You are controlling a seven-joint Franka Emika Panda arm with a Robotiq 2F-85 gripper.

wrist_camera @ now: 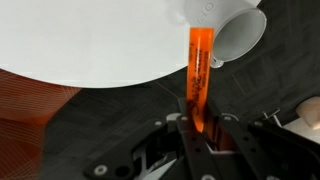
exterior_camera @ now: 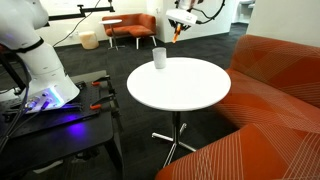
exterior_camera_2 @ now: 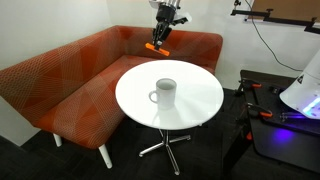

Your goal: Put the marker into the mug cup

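My gripper needs to release the orange marker inside the white mug cup [exterior_camera: 160,57] [wrist_camera: 238,36] near the rim of the round table.
My gripper [wrist_camera: 200,122] is shut on the orange marker [wrist_camera: 199,62], which sticks out from between the fingers. In both exterior views the gripper [exterior_camera: 181,22] [exterior_camera_2: 164,22] hangs high above the far edge of the round white table [exterior_camera: 180,95] [exterior_camera_2: 195,110], with the marker [exterior_camera: 178,33] [exterior_camera_2: 160,41] nearly level in the second and steep in the first. The white mug cup [exterior_camera: 159,58] [exterior_camera_2: 165,92] stands upright on the table, below and apart from the gripper. In the wrist view the cup [wrist_camera: 238,28] lies just beyond the marker's tip.
An orange sofa [exterior_camera_2: 70,75] [exterior_camera: 275,100] curves around the table. The robot base and a dark cart with tools [exterior_camera: 50,100] [exterior_camera_2: 285,120] stand beside it. An orange armchair [exterior_camera: 135,28] and a beige stool [exterior_camera: 89,40] stand far off.
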